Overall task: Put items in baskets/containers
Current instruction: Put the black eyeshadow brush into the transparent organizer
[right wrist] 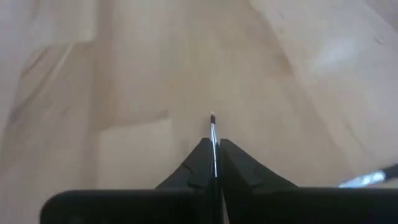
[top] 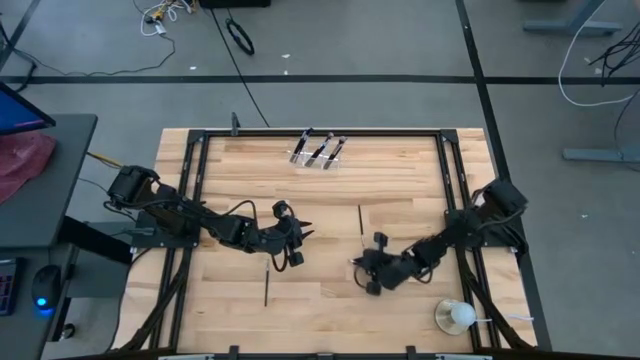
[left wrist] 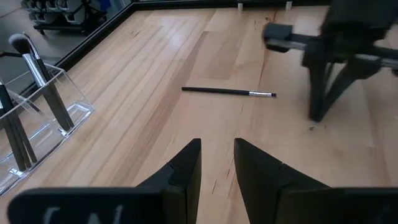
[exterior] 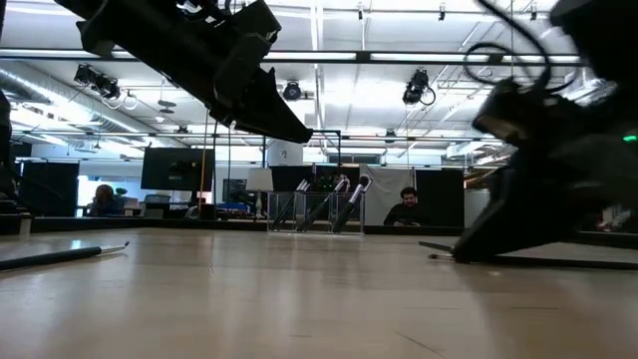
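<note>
I need to open my right gripper and pinch the thin brush's black handle farther back (exterior: 563,262) before a handover, because only the brush's small bristle end sticks out past that gripper.
A clear plastic holder (top: 318,156) stands at the table's far middle with three black brushes upright in it; it also shows in the left wrist view (left wrist: 37,134). One loose brush (top: 360,221) lies on the wood mid-table and shows in the left wrist view (left wrist: 227,92). Another loose brush (top: 266,286) lies nearer the front. My left gripper (left wrist: 217,155) is open and empty, raised above the table left of centre (top: 300,233). My right gripper (right wrist: 214,146) is down at the wood (top: 358,266), shut on a thin brush (right wrist: 212,124). My right gripper pinches a thin brush between its two fingertips (right wrist: 202,155). Only the brush's small tip end (right wrist: 212,119) sticks out past them; the fingers hide the rest. The fingers slant down low over the wood. I cannot tell whether the brush is clear of the table.
A white round object on a clear base (top: 455,316) stands at the front right corner. A black frame rail (top: 320,131) runs around the table. A silver ferrule of another brush (right wrist: 373,177) shows beside my right gripper.
</note>
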Controlling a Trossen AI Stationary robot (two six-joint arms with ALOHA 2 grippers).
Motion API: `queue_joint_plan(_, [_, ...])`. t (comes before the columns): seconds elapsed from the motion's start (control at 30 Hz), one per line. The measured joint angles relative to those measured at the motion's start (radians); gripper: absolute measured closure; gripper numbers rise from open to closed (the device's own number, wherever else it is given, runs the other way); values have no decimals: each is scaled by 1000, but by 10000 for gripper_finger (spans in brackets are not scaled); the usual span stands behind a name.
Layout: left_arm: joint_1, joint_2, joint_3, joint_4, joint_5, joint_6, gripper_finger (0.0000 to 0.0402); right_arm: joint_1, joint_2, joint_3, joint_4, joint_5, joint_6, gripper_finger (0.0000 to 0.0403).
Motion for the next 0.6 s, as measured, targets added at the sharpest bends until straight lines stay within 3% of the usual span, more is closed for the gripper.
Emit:
queue_joint_plan(0.13, [0,0,0,0,0,0,301,-65,1,-2,75,-42,3,375])
queue_joint_plan(0.33, [0,0,0,0,0,0,301,-125,3,-2,102,-24,39,369])
queue_joint_plan(0.6, [0,0,0,0,3,0,301,-142,-65,0,83,-44,30,279])
